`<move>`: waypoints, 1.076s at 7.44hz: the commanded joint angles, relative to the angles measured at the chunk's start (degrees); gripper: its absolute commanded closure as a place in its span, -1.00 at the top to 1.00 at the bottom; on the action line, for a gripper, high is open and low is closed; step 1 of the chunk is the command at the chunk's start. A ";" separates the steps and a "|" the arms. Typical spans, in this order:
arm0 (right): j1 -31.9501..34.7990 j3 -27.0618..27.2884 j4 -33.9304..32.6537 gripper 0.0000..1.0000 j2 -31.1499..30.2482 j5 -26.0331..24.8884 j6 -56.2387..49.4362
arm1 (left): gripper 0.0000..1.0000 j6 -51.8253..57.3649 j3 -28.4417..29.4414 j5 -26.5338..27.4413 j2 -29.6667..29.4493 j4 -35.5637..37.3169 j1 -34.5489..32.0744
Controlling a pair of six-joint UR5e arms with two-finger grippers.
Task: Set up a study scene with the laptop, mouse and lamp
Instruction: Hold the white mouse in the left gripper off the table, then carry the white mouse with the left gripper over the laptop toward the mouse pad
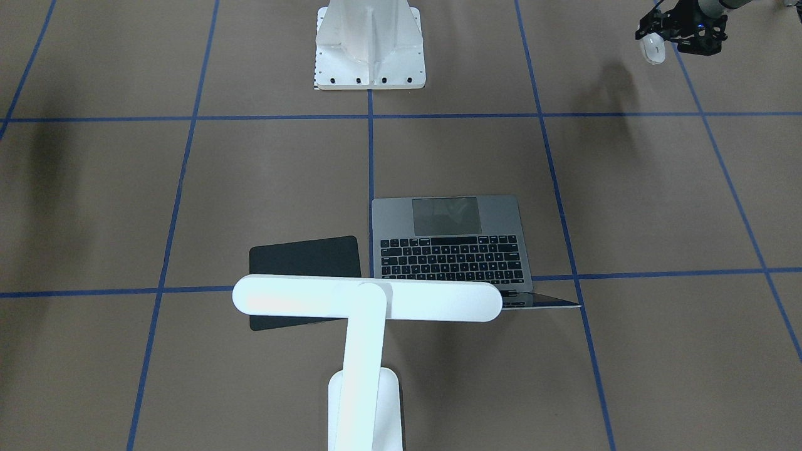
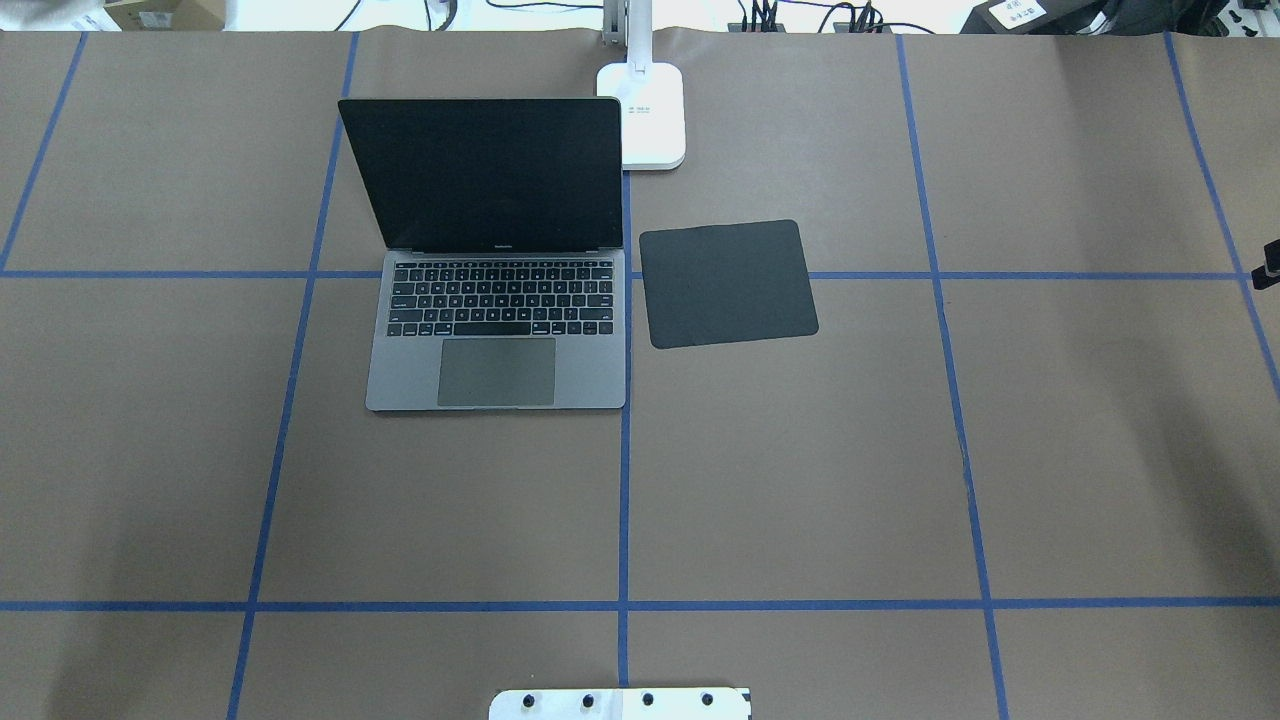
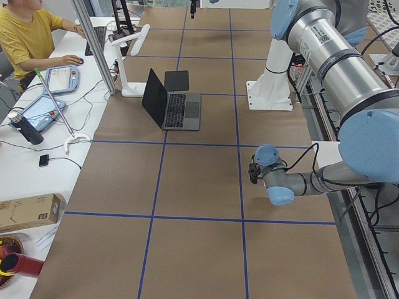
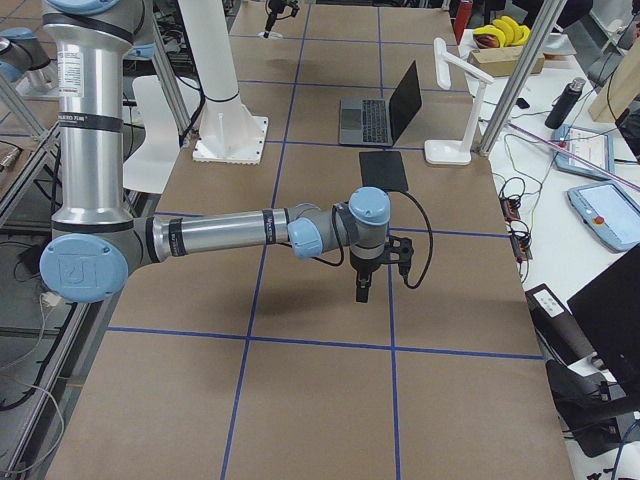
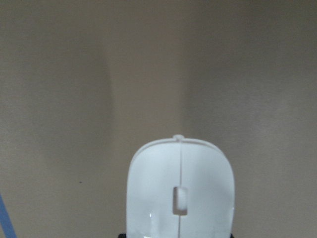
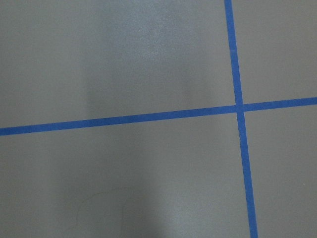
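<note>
The robot will set the white mouse down with its left gripper on the black mat (image 1: 336, 260) near the grey laptop.
The grey laptop (image 2: 497, 330) stands open left of the table's middle, its dark screen upright. The white lamp (image 1: 366, 299) stands behind it, its base (image 2: 652, 115) at the far edge and its bar head over the laptop's screen edge. My left gripper (image 1: 655, 39) hangs above the table on the robot's far left, shut on the white mouse (image 1: 653, 49); the left wrist view shows the mouse (image 5: 180, 191) held over bare brown paper. My right gripper (image 4: 362, 285) points down over the table on the robot's right, fully open.
A flat black mat (image 2: 727, 283) lies right of the laptop. The white bolted pedestal (image 1: 369, 47) stands at the robot's edge. Blue tape lines (image 6: 237, 109) grid the brown paper. A person (image 3: 25, 37) sits at the side table with tablets.
</note>
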 commanded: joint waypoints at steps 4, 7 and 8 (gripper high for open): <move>5.91 -0.23 -4.25 1.00 -2.45 1.32 -10.75 | -0.24 1.40 -6.21 0.08 -15.82 17.56 -9.13; 11.10 -0.32 -10.70 1.00 -4.98 0.09 -27.14 | -0.24 5.97 -9.46 0.08 -29.50 36.32 -13.52; 11.55 -0.31 -10.70 1.00 -5.87 0.08 -29.86 | -0.24 6.94 -9.46 0.17 -36.88 44.58 -14.24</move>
